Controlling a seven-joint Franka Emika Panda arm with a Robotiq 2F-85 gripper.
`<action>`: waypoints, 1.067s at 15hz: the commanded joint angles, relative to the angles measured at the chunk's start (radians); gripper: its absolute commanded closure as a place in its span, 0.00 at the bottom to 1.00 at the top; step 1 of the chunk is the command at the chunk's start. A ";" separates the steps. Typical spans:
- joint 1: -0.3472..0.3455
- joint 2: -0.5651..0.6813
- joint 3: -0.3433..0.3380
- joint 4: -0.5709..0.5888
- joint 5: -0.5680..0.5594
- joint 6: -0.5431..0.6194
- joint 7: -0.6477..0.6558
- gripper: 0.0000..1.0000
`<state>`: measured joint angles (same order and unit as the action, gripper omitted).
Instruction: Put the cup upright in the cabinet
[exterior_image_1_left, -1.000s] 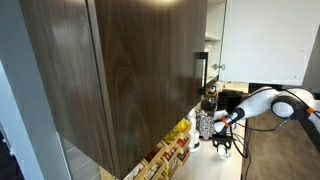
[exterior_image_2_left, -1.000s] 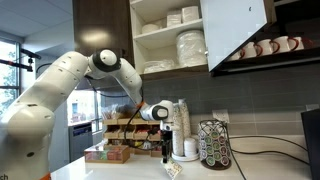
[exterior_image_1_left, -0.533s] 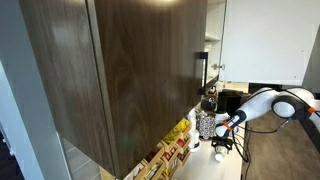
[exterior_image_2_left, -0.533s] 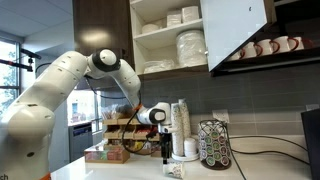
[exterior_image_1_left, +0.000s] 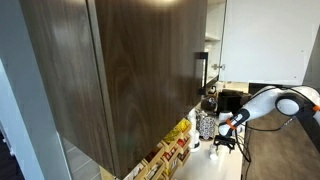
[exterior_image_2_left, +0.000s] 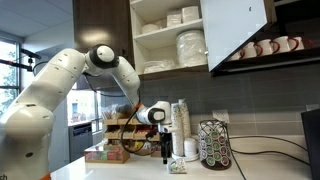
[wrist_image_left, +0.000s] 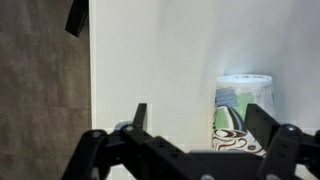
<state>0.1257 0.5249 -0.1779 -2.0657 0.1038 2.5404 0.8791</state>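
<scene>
The cup's rim (exterior_image_1_left: 216, 150) (wrist_image_left: 220, 150) at its open end, beside the swirl pattern and away from the plain white end, will be gripped by my gripper.
The cup (wrist_image_left: 240, 116) lies on its side on the white counter (wrist_image_left: 160, 70); here it shows a white end and a green-and-black swirl pattern. My gripper (wrist_image_left: 200, 122) points down over it and is open. The cup lies below the jaws, partly under one black fingertip (wrist_image_left: 262, 120), and nothing grips it. In both exterior views the cup (exterior_image_2_left: 177, 167) (exterior_image_1_left: 219, 155) rests on the counter just below the gripper (exterior_image_2_left: 167, 152) (exterior_image_1_left: 223, 143). The dark brown cabinet (exterior_image_1_left: 130, 70) with its bar handle (exterior_image_1_left: 200, 72) hangs above. Its open white shelves (exterior_image_2_left: 168, 38) hold dishes.
A stack of cups (exterior_image_2_left: 181, 118) and a patterned pod holder (exterior_image_2_left: 212, 145) stand on the counter right behind the gripper. Boxes (exterior_image_2_left: 118, 148) sit in a rack beside them. Mugs (exterior_image_2_left: 265, 47) line a shelf under the open door (exterior_image_2_left: 235, 30). A black appliance (exterior_image_2_left: 311, 140) stands at the counter's end.
The jaws have spread wider over the last second. The cup lies on the counter a little to one side of where it was. The arm has barely moved.
</scene>
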 joint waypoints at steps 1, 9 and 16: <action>-0.111 -0.091 0.067 -0.104 0.127 0.117 -0.087 0.00; -0.216 -0.095 0.131 -0.078 0.325 0.150 -0.247 0.00; -0.297 -0.035 0.145 0.000 0.449 0.149 -0.285 0.00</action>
<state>-0.1291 0.4457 -0.0397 -2.1195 0.4785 2.6956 0.6367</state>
